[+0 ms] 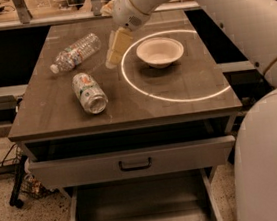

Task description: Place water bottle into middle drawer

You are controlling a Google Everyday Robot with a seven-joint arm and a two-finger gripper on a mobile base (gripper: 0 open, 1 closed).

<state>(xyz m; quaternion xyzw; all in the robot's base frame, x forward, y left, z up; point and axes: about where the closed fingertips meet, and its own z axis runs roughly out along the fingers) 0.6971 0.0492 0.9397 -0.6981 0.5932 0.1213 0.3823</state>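
Observation:
The gripper should grab the middle (77, 52) of the water bottle, halfway or so between its white cap and its bottom.
The water bottle (76, 51), clear and ribbed with a white cap, lies on its side at the back left of the cabinet top. My gripper (114, 52) hangs just above the top, a little to the right of the bottle and left of the white bowl (160, 52); it holds nothing. The middle drawer (140, 205) is pulled out at the bottom of the view and shows a bare grey floor with low side walls.
A white-and-green drink can (90, 92) lies on its side in front of the bottle. A grey drawer front with a dark handle (135, 162) stands slightly out above the open drawer. My arm (237, 14) spans the right side. A bright ring of light (177, 97) circles the bowl.

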